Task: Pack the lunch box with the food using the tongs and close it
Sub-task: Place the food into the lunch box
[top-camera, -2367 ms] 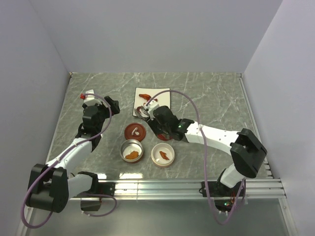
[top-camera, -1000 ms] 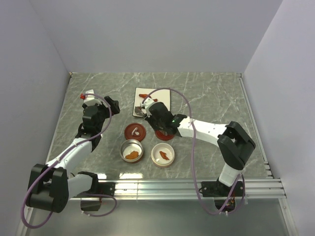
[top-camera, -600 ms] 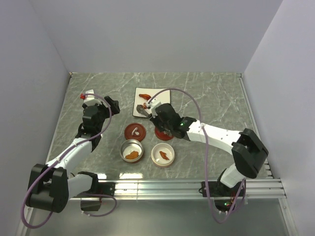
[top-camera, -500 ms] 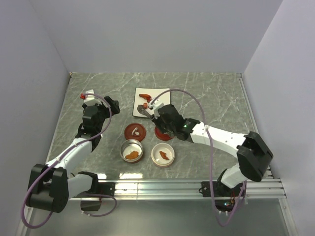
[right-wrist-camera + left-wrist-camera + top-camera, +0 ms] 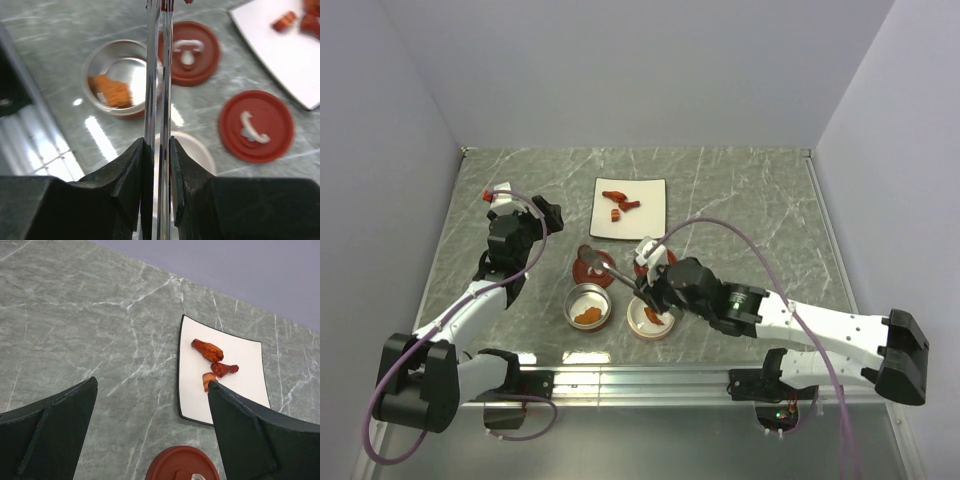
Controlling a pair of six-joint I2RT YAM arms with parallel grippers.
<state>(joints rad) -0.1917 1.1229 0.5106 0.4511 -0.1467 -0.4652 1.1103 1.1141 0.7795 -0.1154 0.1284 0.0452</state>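
Observation:
My right gripper will release the red morsel held in the silvery tongs inside the metal bowl (image 5: 586, 306) (image 5: 129, 77), setting it right up against the orange food that is there.
My right gripper (image 5: 653, 287) (image 5: 159, 150) is shut on the silvery tongs (image 5: 608, 268) (image 5: 159, 75), which reach out over the left red lid (image 5: 588, 268). A red speck shows at the tong tips, cut off by the right wrist view's top edge. The lunch box is two round bowls: a metal one (image 5: 570, 300) (image 5: 100, 55) with orange food (image 5: 587, 316) (image 5: 112, 90) and a white one (image 5: 632, 325) (image 5: 200, 150) with a red morsel (image 5: 656, 318). More food (image 5: 616, 197) (image 5: 207, 350) lies on the white plate (image 5: 645, 215) (image 5: 240, 365). My left gripper (image 5: 542, 213) (image 5: 152, 383) hangs open, far left.
A second red lid (image 5: 256, 125) lies between the plate and the white bowl, mostly under my right wrist in the top view. In the left wrist view a red lid (image 5: 182, 465) sits at the bottom edge. Grey walls enclose the marble table (image 5: 750, 200); a metal rail (image 5: 700, 380) runs along its near edge.
My right arm has pulled back from the plate toward the near edge, carrying the tongs over the lid and bowls. The plate is now uncovered. The left arm has not moved.

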